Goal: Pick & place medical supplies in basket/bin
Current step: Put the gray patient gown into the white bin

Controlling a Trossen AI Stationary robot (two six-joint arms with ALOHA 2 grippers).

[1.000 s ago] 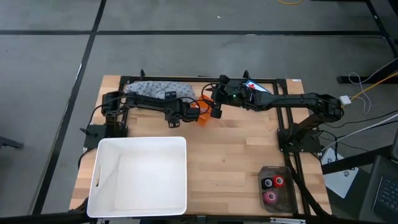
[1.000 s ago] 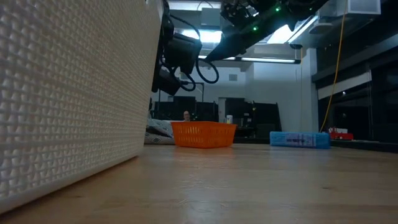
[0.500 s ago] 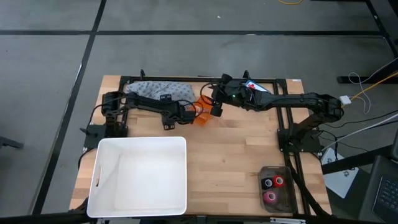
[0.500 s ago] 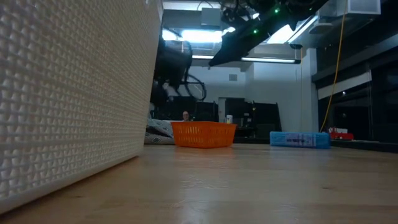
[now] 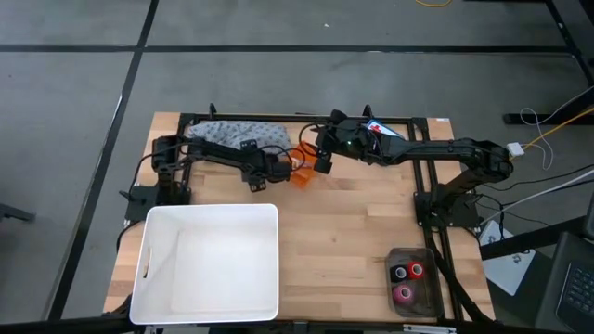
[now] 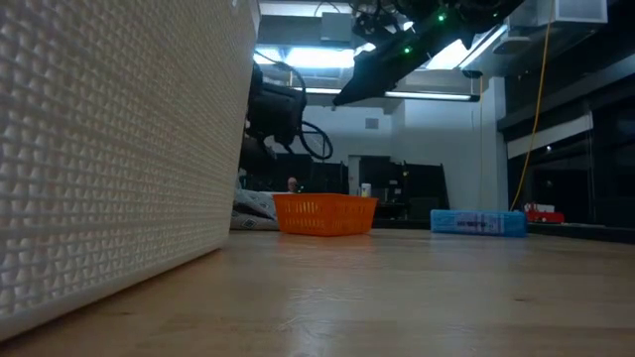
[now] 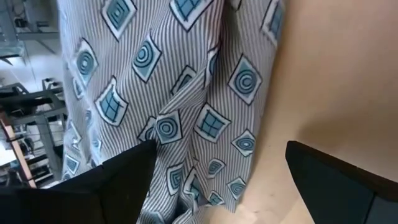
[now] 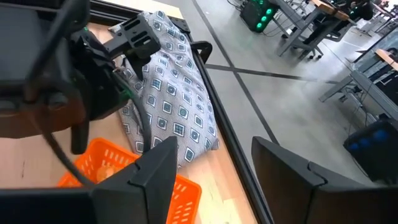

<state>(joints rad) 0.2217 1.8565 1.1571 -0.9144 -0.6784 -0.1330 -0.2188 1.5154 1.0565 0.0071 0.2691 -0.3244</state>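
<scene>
Next, my left gripper grabs the grey patterned cloth by the cloth's bunched near edge (image 5: 266, 148) (image 7: 202, 186), close to the orange latticed basket.
The orange latticed basket (image 5: 300, 169) (image 6: 324, 213) (image 8: 118, 168) stands on its bottom at the table's far middle. The grey patterned cloth (image 5: 237, 134) (image 7: 180, 93) (image 8: 174, 106) lies bunched on the far-left part of the table. My left gripper (image 5: 272, 170) (image 7: 217, 186) hangs open just left of the basket, above the cloth's edge and bare wood. My right gripper (image 5: 321, 163) (image 8: 214, 180) is open too, raised over the basket's right side. Red and pink rolls (image 5: 406, 278) sit in a small tray at the near right corner.
A large white tub (image 5: 209, 262) (image 6: 119, 149) fills the near left of the table. A blue-and-white box (image 5: 380, 128) (image 6: 477, 222) lies at the far edge under my right arm. Bare wood (image 5: 353, 232) spreads between the tub and the roll tray.
My left gripper has drawn back from the basket toward the table's left and now hangs beside it. The basket and the cloth have stayed where they were.
</scene>
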